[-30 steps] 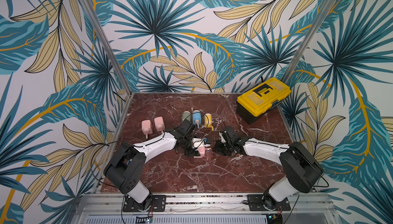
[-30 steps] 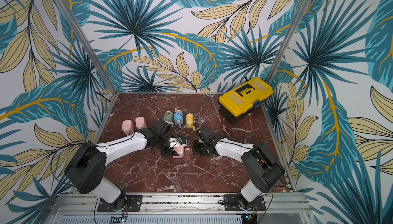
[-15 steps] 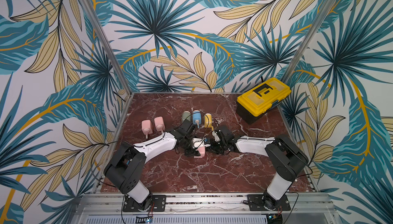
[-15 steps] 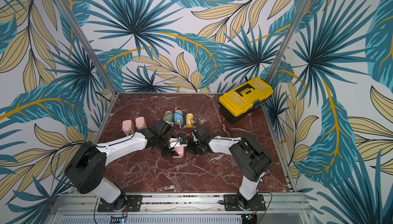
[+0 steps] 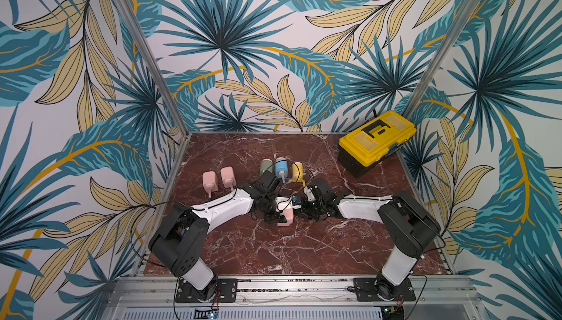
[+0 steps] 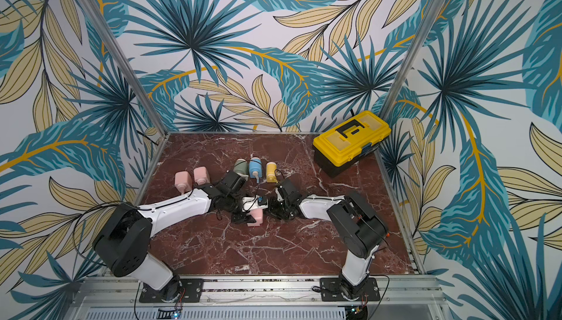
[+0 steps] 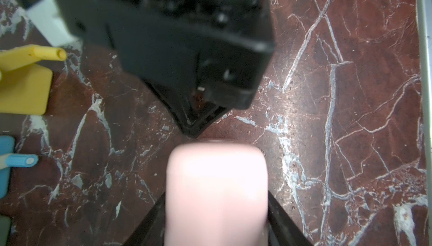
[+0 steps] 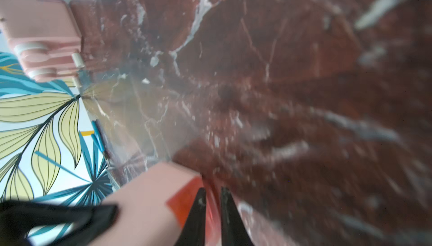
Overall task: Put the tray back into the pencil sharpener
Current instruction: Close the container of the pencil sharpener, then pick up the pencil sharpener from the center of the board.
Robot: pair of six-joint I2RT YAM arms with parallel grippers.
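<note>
Next, my left gripper lets go of the pink pencil sharpener between the green sharpener and the pair of pink sharpeners (image 5: 248,177).
A pink pencil sharpener (image 5: 287,218) (image 6: 257,216) is held up above mid-table. My left gripper (image 5: 280,216) (image 7: 216,212) is shut on its body (image 7: 216,186), one black finger on each side. The tray (image 8: 212,207) is a thin translucent red piece at the sharpener's (image 8: 145,200) open red end. My right gripper (image 8: 212,192) (image 5: 300,207) is shut on the tray's wall, with its fingertips right against the sharpener. In the left wrist view the right gripper (image 7: 194,125) points at the sharpener's far end and hides the tray.
Two pink sharpeners (image 5: 209,181) (image 5: 227,177) lie at the left. Green (image 5: 266,166), blue (image 5: 281,166) and yellow (image 5: 297,171) ones lie just behind the grippers. A yellow toolbox (image 5: 377,139) stands at the back right.
My right gripper has moved left with the tray up to the sharpener, and its elbow has swung in. The left arm and the sharpener have stayed still.
</note>
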